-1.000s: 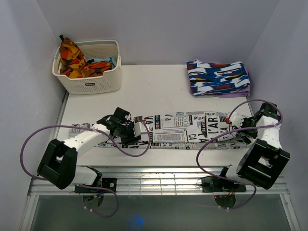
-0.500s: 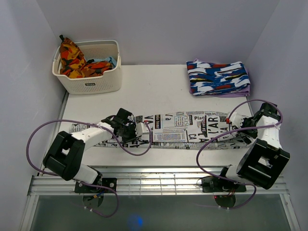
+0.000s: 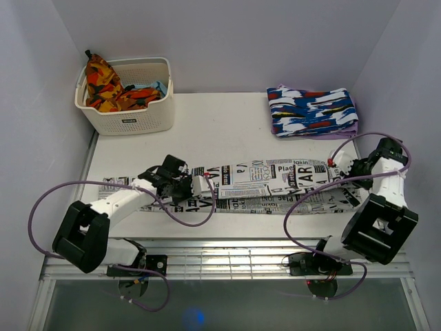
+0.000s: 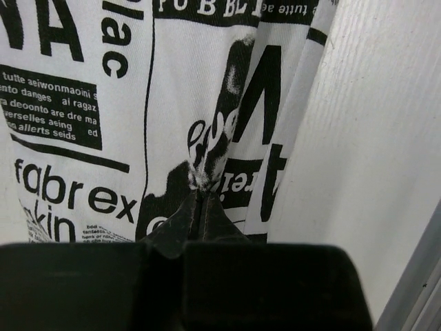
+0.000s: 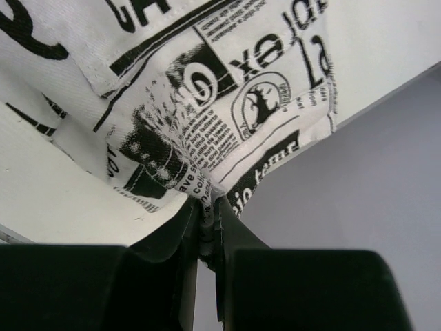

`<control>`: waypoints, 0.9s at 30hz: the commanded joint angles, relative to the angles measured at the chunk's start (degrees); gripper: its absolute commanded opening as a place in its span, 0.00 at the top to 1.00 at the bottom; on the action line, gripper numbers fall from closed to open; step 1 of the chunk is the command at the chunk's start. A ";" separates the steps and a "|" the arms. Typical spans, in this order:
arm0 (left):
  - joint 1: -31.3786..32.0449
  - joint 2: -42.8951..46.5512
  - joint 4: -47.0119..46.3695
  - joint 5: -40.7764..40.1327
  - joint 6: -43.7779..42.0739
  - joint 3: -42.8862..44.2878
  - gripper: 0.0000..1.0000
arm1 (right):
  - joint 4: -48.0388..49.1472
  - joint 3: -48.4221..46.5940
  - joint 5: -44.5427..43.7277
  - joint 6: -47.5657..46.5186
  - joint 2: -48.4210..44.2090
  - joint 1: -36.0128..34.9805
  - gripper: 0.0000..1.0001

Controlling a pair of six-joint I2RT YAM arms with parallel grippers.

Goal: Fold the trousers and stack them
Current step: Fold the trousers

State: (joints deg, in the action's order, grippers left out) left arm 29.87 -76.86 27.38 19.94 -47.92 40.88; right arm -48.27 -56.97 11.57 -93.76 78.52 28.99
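Next, I open my left gripper and take the fold closer to the loose end (image 3: pixel 165 206) of the trousers, because it pinches the trousers' fold well short of that end.
The trousers (image 3: pixel 262 181), white with black newspaper print, lie as a long strip across the near part of the table (image 3: pixel 220 131). My left gripper (image 3: pixel 184 190) is over the strip's left part. In the left wrist view it (image 4: pixel 200 198) is shut on a pinched ridge of the trousers (image 4: pixel 83 103). My right gripper (image 3: pixel 342 169) is at the strip's right end. In the right wrist view it (image 5: pixel 207 205) is shut on a bunched hem of the trousers (image 5: pixel 227 103), which hangs lifted off the table.
A white basket (image 3: pixel 131 117) at the back left holds an orange-red-yellow cloth (image 3: pixel 102 81). A folded blue-white-red garment (image 3: pixel 313 112) lies at the back right. Walls close in both sides, and the table's metal front edge (image 3: pixel 227 255) runs near the arm bases.
My left gripper has closed on the trousers. My right gripper has moved a little away from me with its end of the trousers, raising the right part of the strip.
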 commanded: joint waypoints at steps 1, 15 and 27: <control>0.02 4.25 4.34 -1.14 0.11 0.69 1.00 | -0.77 -5.69 1.17 1.82 0.40 0.01 0.92; -0.78 10.95 15.25 2.73 -3.05 -2.73 1.00 | 1.07 9.23 -5.33 -15.32 -10.15 6.95 0.92; -1.04 -3.30 4.18 -2.54 2.48 -1.51 0.83 | 6.26 8.92 -3.93 -5.39 -1.54 5.20 0.92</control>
State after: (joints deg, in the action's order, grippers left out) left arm 29.47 -79.09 34.11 22.28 -46.50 39.38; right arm -46.24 -42.30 8.99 -102.67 74.74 34.61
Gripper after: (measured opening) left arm 0.144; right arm 0.127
